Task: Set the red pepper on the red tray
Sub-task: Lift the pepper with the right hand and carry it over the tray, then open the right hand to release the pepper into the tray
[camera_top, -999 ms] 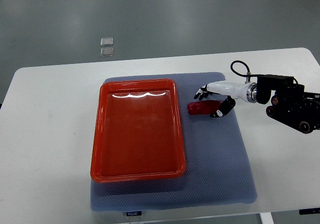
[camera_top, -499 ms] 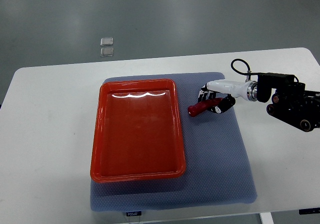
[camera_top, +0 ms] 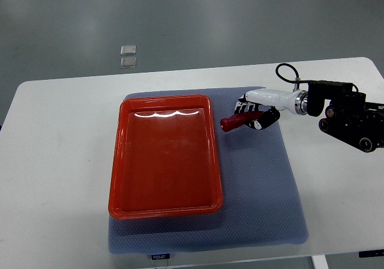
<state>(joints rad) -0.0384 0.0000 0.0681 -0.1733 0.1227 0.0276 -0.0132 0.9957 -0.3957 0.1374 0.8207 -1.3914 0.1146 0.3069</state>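
Observation:
My right gripper is going to release the red pepper that it holds near the middle of the red tray (camera_top: 175, 145), slightly toward the far edge of that tray.
The red pepper (camera_top: 235, 122) is long and thin and is held in my right hand (camera_top: 255, 114), just right of the red tray (camera_top: 165, 155). The fingers are curled around the pepper's right end, and its left tip points at the upper part of the tray's right side. The pepper looks lifted a little off the grey mat (camera_top: 264, 179). The red tray lies on the mat's left half and holds nothing. My right arm (camera_top: 342, 116) comes in from the right edge. My left arm is out of view.
The mat lies on a white table (camera_top: 54, 161). Two small clear squares (camera_top: 128, 56) lie on the floor beyond the table's far edge.
My right hand closed on the pepper, which had been lying on the mat, and has lifted it and carried it slightly up and left toward the tray.

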